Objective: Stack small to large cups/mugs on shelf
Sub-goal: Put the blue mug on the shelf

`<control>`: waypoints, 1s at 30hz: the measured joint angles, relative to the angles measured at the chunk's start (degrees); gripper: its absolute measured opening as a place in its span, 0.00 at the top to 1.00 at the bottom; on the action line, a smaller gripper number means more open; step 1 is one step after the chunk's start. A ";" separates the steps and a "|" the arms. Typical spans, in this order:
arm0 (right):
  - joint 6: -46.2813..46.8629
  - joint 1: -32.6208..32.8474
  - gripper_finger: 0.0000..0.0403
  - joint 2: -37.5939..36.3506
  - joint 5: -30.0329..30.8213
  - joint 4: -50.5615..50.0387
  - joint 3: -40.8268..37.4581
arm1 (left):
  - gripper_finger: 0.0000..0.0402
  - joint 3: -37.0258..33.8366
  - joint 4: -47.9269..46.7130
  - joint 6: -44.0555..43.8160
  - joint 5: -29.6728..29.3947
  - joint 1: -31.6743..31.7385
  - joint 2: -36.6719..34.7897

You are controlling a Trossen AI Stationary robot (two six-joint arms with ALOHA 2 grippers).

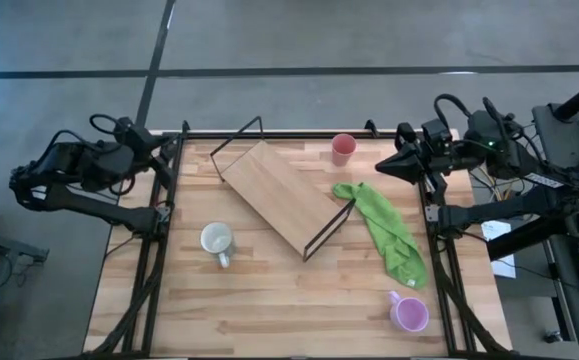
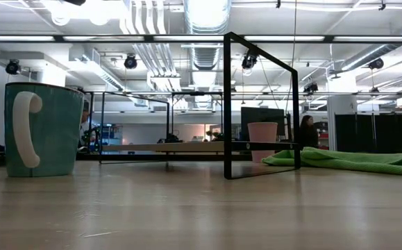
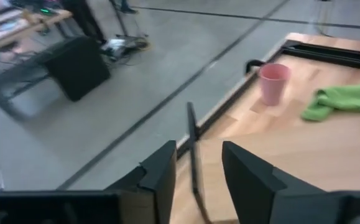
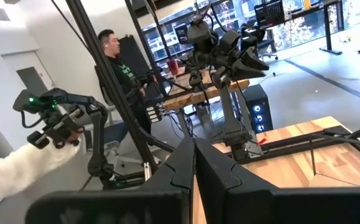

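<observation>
I move my left gripper to the blue mug beside the shelf next and grab the blue mug's rim (image 1: pixel 228 247) close to its handle.
The light-wood shelf (image 1: pixel 279 195) stands slantwise at mid-table on its black wire legs (image 2: pixel 226 104). The salmon-pink cup (image 1: pixel 343 148) stands upright near the far edge and also shows in the left wrist view (image 3: pixel 273 83). The blue mug (image 1: pixel 216 240) stands upright to the shelf's near left, handle toward the near edge. The lilac mug (image 1: pixel 409 313) stands at the near right corner. My left gripper (image 1: pixel 176 148) is open and empty at the far left corner. My right gripper (image 1: pixel 381 168) is shut and empty at the far right edge.
A green cloth (image 1: pixel 389 235) lies crumpled between the shelf's right end and the lilac mug. Black frame rails run along the table's left and right edges. People stand in the room beyond the table.
</observation>
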 joint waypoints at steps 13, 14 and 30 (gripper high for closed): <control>1.54 0.00 0.98 0.37 0.02 -0.22 -0.05 | 0.69 0.02 -14.97 -24.28 41.58 -0.10 10.45; 1.53 0.00 0.98 0.38 0.02 -0.38 -0.07 | 0.69 0.02 -15.29 -24.35 43.47 -0.15 11.86; 3.50 0.00 0.98 0.39 0.01 -8.77 -0.15 | 0.69 0.32 -11.77 -27.46 56.55 -0.34 32.30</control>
